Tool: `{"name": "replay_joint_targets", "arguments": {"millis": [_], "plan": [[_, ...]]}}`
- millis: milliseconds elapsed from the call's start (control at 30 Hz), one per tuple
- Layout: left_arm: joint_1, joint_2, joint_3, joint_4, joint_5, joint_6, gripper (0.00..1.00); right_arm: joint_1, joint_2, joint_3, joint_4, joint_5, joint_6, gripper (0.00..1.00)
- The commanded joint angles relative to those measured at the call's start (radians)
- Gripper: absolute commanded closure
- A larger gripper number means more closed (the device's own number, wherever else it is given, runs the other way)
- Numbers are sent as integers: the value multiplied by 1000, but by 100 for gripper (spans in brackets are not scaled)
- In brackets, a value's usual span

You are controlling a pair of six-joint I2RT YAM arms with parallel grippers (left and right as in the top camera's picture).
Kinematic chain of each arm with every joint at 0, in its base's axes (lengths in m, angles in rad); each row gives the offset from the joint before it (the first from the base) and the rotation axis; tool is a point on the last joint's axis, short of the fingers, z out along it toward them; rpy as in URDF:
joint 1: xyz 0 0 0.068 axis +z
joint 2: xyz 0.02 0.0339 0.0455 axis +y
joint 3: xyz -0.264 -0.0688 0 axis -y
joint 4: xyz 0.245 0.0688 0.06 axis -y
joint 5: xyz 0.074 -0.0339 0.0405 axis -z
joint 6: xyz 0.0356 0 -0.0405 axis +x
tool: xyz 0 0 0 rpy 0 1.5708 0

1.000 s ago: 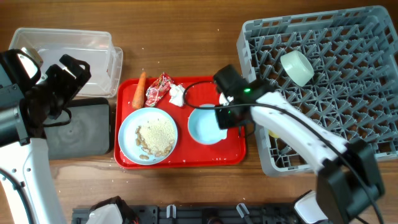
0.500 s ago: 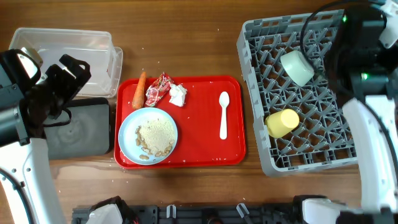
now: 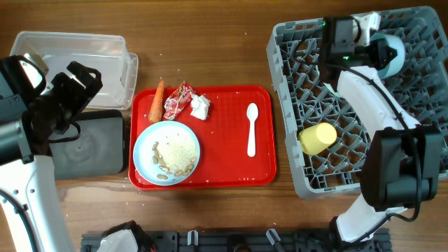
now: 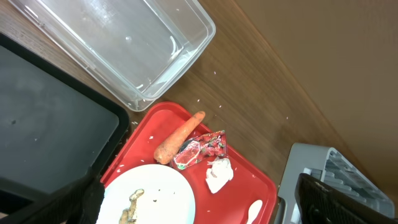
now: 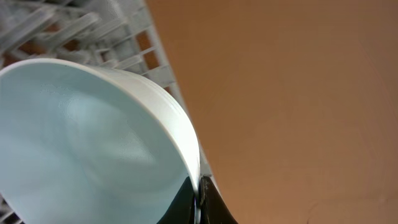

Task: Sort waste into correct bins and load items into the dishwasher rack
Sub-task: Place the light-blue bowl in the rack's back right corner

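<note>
The robot's right gripper will set the pale blue bowl down on the pegs (image 3: 382, 57) near the back edge of the grey dishwasher rack.
My right gripper (image 3: 374, 47) is shut on the rim of a pale blue bowl (image 3: 393, 56) and holds it over the back of the grey dishwasher rack (image 3: 420, 91). In the right wrist view the jaws (image 5: 198, 190) pinch the bowl's rim (image 5: 81, 137). A yellow cup (image 3: 317, 138) lies in the rack. On the red tray (image 3: 231, 171) lie a carrot (image 3: 155, 101), a red wrapper (image 3: 178, 100), a white tissue (image 3: 200, 106), a white spoon (image 3: 252, 129) and a plate (image 3: 143, 150) with rice crumbs (image 3: 175, 152). My left gripper (image 3: 70, 91) is open and empty above the black tray (image 3: 91, 147).
The clear tub (image 3: 77, 59) stands at the back left, behind the black tray. In the left wrist view the tub (image 4: 124, 50), carrot (image 4: 177, 140), wrapper (image 4: 202, 149), tissue (image 4: 219, 174) and rack corner (image 4: 323, 168) show between my open fingers.
My right arm has swung to the back of the rack and now holds a pale blue bowl there. The bowl that lay at the rack's back left no longer shows. The left arm has not moved.
</note>
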Motion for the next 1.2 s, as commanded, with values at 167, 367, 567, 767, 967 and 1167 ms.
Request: {"name": "replay_joint_targets", "arguments": {"millis": [167,367,567,767,967,1167], "plan": [[4,-2,5,2,-9,-2,0,-56,-5,-49,233,82,-143,96],[4,-2,5,2,-9,-2,0,-65,0,-50,333,52,-274,96],[4,-2,5,2,-9,-2,0,-87,35,-67,317,70,-274,95],[4,-2,5,2,-9,-2,0,-44,35,-79,296,51,-270,86],[5,-2,5,2,-9,-2,0,-56,30,-79,315,50,-270,96],[5,-2,5,2,-9,-2,0,-45,-54,-79,415,25,-116,91]]}}
